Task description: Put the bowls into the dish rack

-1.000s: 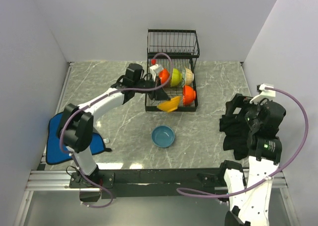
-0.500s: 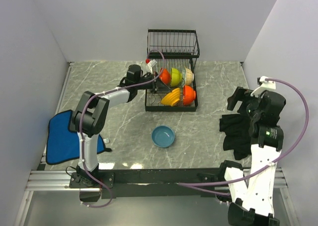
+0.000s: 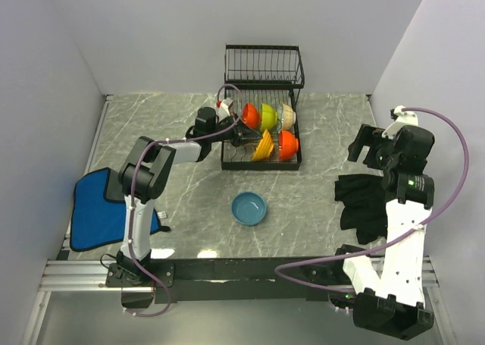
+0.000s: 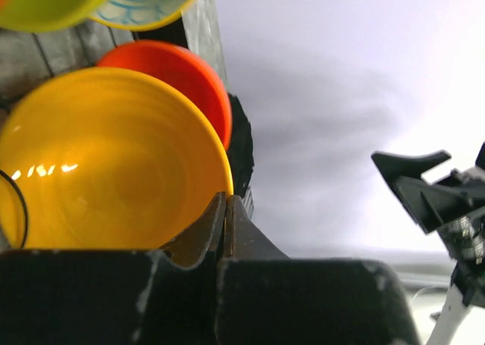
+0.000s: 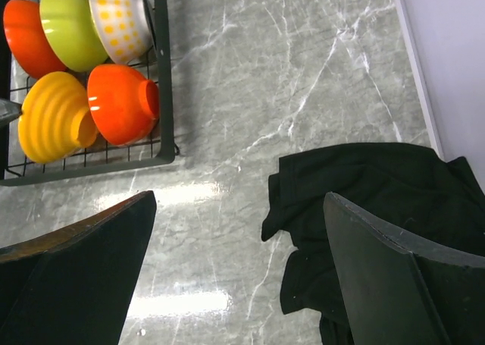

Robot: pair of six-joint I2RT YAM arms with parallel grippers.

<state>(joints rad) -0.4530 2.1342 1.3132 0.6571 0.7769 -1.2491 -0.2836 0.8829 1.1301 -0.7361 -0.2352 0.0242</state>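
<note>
The yellow bowl is crooked in the dish rack; my left gripper needs to open, grip the bowl's rim (image 3: 265, 137) from above and straighten it.
The black wire dish rack (image 3: 261, 161) stands at the back of the table. Its lower tier holds a red-orange bowl (image 3: 251, 116), a lime green bowl (image 3: 268, 116), a cream patterned bowl (image 3: 287, 116), a yellow bowl (image 3: 263, 145) and a second red-orange bowl (image 3: 287, 144), all on edge. My left gripper (image 3: 246, 138) is shut on the yellow bowl's rim (image 4: 114, 163) inside the rack (image 5: 163, 79). A blue bowl (image 3: 248, 208) sits upright on the table in front of the rack. My right gripper (image 5: 239, 269) is open and empty, above the table's right side.
A crumpled black cloth (image 3: 364, 205) lies at the right under my right gripper; it also shows in the right wrist view (image 5: 371, 208). A blue folded cloth (image 3: 95, 208) lies at the left edge. White walls close in three sides.
My left gripper carried the yellow bowl from the rack's front edge into the lower tier and stood it on edge beside the red-orange bowl. My right gripper shifted back only a little.
</note>
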